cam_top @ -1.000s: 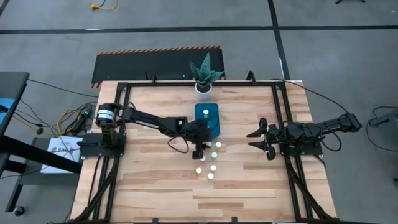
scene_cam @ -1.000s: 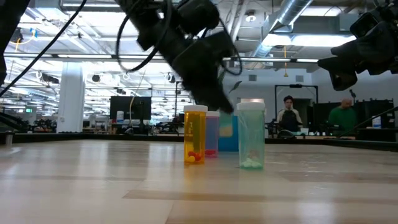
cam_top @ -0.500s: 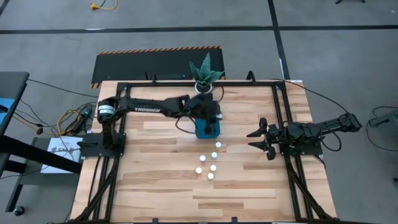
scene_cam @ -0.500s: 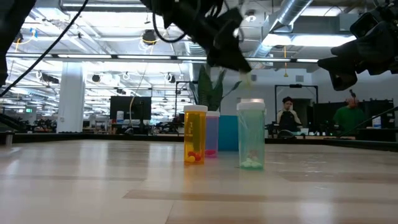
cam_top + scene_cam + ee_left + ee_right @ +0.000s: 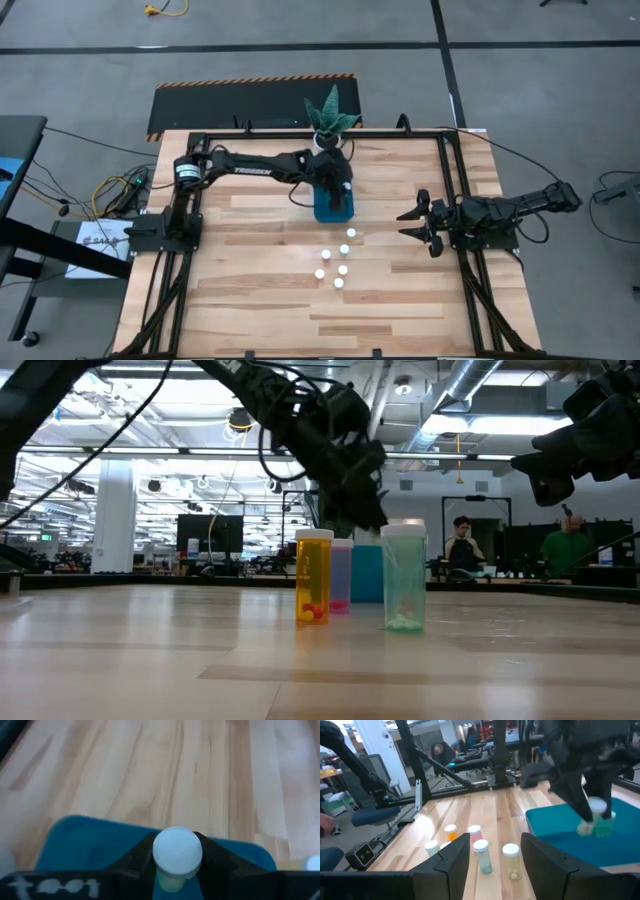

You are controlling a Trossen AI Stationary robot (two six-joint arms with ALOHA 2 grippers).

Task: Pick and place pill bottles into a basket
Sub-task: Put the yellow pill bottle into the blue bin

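Observation:
Next, I release the pill bottle from my left gripper in the teal basket's far end (image 5: 346,184) (image 5: 119,854) by the white pot.
My left gripper (image 5: 336,190) is over the teal basket (image 5: 345,212) and is shut on a pill bottle with a white cap (image 5: 177,851) and a pale green body (image 5: 603,825). It also shows in the right wrist view, low inside the basket (image 5: 560,832). Several white-capped pill bottles (image 5: 340,268) stand upright on the table just near of the basket; they also show in the low view (image 5: 404,580). My right gripper (image 5: 415,224) is open and empty at the table's right side. My left gripper pinches the bottle between its two fingers (image 5: 209,857), on opposite sides just under the cap (image 5: 172,872). The fingers come from above, slanting down. The bottle is tilted in the hold, low over the basket's floor; whether it touches the floor I cannot tell.
A white pot with a green plant (image 5: 327,138) stands just beyond the basket's far end. A black frame (image 5: 200,150) runs round the table. People (image 5: 465,545) show in the room beyond the table.
My left gripper has lifted a bottle out of the cluster, carried it up and toward the table's far edge, and then come down over the basket. The other bottles have stayed where they were.

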